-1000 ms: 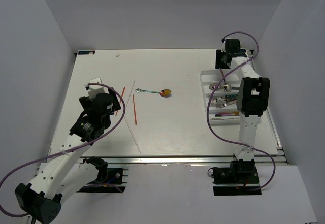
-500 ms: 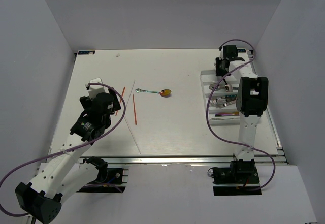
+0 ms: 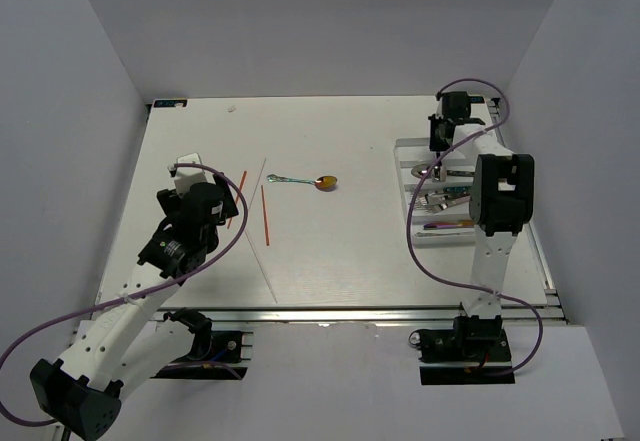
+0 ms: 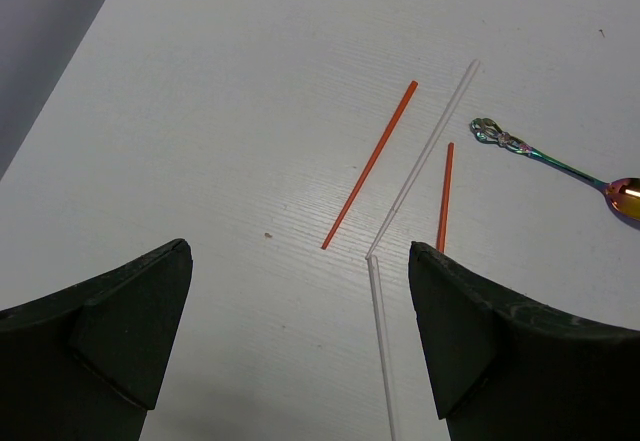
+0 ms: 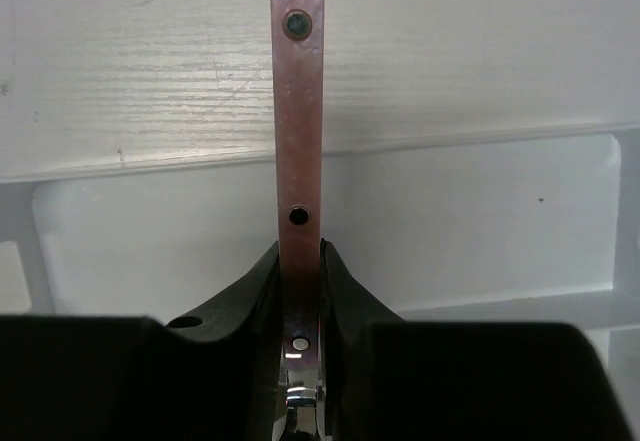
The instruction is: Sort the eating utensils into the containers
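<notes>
Next, my right gripper releases the utensil on top of the silver spoon (image 3: 438, 173) that is in the white cutlery tray.
My right gripper (image 5: 299, 291) is shut on a utensil with a flat reddish-brown riveted handle (image 5: 298, 111). It holds the utensil over the far end of the white cutlery tray (image 5: 480, 221), the handle reaching past the tray's end wall. In the top view this gripper (image 3: 438, 141) is at the tray (image 3: 402, 147). My left gripper (image 4: 300, 341) is open and empty above two red-orange chopsticks (image 4: 370, 164) (image 4: 444, 196) and two white chopsticks (image 4: 425, 153) (image 4: 381, 341). An iridescent spoon (image 4: 560, 166) lies to their right, and it also shows in the top view (image 3: 305, 180).
The tray holds a silver spoon (image 3: 425, 171), a fork (image 3: 440, 201) and a purple-gold utensil (image 3: 447, 225). The tray sits at the table's right side, under the right arm. Grey walls enclose the table on three sides.
My right wrist has shifted slightly at the far end of the tray, and its gripper has closed on the utensil. The left arm and the chopsticks have not moved.
</notes>
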Robot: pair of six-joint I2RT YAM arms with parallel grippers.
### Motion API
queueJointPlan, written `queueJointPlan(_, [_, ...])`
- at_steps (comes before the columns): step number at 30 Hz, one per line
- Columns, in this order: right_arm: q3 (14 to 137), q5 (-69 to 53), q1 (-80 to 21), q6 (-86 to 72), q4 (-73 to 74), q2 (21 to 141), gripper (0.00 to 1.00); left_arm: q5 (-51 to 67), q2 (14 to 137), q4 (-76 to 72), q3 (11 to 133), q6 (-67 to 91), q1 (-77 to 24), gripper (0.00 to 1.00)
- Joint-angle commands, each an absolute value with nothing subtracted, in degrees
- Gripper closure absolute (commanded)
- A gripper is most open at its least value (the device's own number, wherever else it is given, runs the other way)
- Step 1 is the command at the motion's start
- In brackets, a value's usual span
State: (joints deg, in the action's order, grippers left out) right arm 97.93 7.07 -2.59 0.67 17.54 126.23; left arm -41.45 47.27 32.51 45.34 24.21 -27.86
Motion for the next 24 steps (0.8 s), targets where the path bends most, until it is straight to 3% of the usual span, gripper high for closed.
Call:
queueJointPlan(1, [98.2,9.7,-2.1,-4.1,15.0,118.3,1.0,-41.3,46.6,32.2,45.1,23.8,-27.6,0.02])
queueJointPlan(7, [90.3,14.0,-0.6,-20.1,9.3,108.8,1.0,-41.3,46.1,32.2,45.1,23.9,-27.6,0.02])
queueJointPlan(11, [80.9,26.2,-0.6,-48.1,10.3,103.8,1.0,-41.2,45.6,32.3,45.1,23.9,-27.6,0.02])
queueJointPlan(15, [73.8,27.7,-0.7,-68.2,13.7,101.6,1.0,-41.1,44.7,32.3,45.0,24.0,-27.6,0.02])
queueJointPlan(24, [63.2,27.3,-0.8,-87.3,8.8,99.8,1.0,-40.5,43.1,32.3,45.0,24.1,-27.6,0.02])
